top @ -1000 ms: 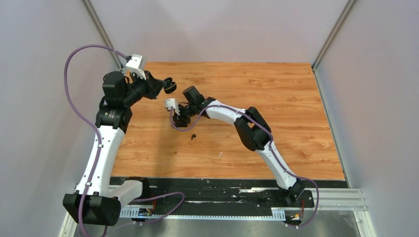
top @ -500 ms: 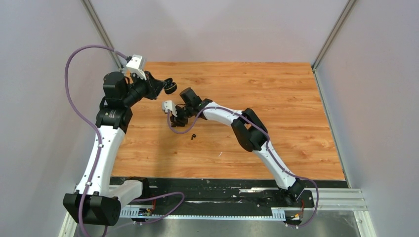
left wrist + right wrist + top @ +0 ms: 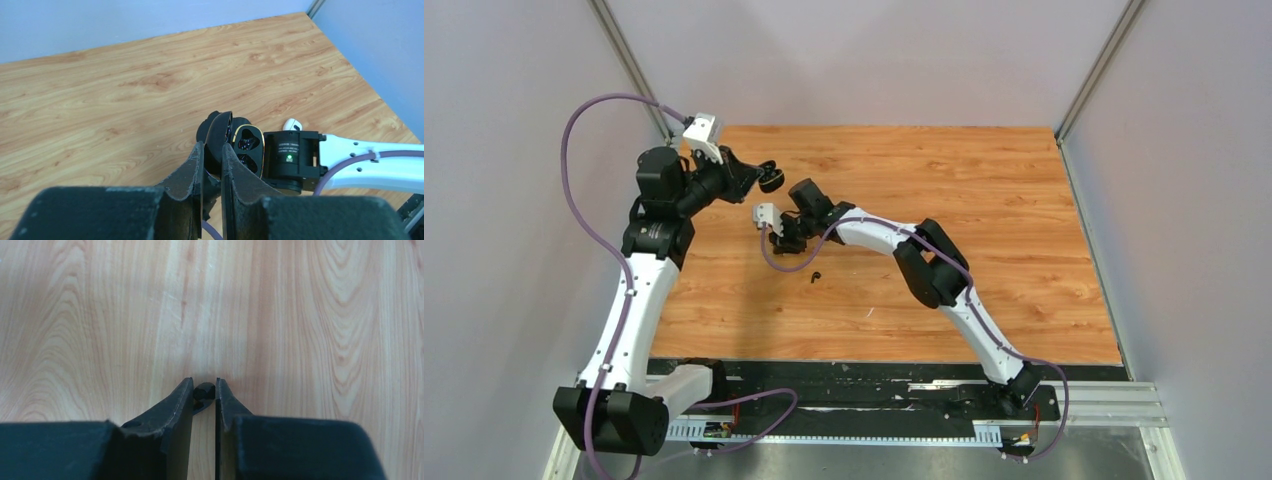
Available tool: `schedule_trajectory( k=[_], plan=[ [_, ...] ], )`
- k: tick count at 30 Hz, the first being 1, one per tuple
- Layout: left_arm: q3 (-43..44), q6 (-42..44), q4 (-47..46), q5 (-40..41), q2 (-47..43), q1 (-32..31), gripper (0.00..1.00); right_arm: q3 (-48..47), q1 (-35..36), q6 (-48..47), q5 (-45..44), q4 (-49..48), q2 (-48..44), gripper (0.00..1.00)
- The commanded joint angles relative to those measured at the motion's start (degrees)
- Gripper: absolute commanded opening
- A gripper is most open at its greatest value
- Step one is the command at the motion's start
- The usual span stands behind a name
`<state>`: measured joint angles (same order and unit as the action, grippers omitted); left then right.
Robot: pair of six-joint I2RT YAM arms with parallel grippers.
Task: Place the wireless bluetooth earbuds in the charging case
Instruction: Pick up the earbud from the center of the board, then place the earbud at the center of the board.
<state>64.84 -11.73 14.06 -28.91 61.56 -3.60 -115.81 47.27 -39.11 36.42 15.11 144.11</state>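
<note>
The tiny black earbud will go down from my right gripper onto the bare wood (image 3: 877, 284) just beyond the small white mark.
My left gripper (image 3: 212, 147) is shut on the lid of the black charging case (image 3: 248, 150). It holds the case open above the table, and the gold-rimmed wells show. In the top view the charging case (image 3: 771, 177) hangs at the left gripper's (image 3: 762, 180) tip. My right gripper (image 3: 204, 385) points down at the wood, shut on a small black earbud (image 3: 204, 391) between its fingertips. A second black earbud (image 3: 815, 276) lies loose on the table in front of the right gripper (image 3: 786, 243).
The wooden table (image 3: 984, 200) is walled by grey panels on the left, back and right. The right arm's wrist (image 3: 292, 157) sits close beside the held case. Its purple cable (image 3: 370, 157) runs off to the right.
The right gripper has shifted slightly left and its jaws have come together on the black earbud. The left arm and the case have barely moved.
</note>
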Motion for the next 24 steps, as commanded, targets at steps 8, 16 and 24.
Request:
schedule_trajectory(
  k=[8, 16, 24],
  plan=[
    [0.1, -0.6, -8.2, -2.3, 4.6, 0.5, 0.00, 32.2, -4.7, 13.6, -30.6, -11.9, -29.4, 0.00],
    [2.6, -0.4, -10.1, -3.5, 8.5, 0.5, 0.00, 51.7, -5.7, 21.7, -32.1, -6.2, -44.8, 0.00],
    [4.0, -0.8, -10.3, -4.8, 10.4, 0.4, 0.00, 58.9, -6.0, 26.5, -29.5, -4.0, -47.6, 0.00]
  ],
)
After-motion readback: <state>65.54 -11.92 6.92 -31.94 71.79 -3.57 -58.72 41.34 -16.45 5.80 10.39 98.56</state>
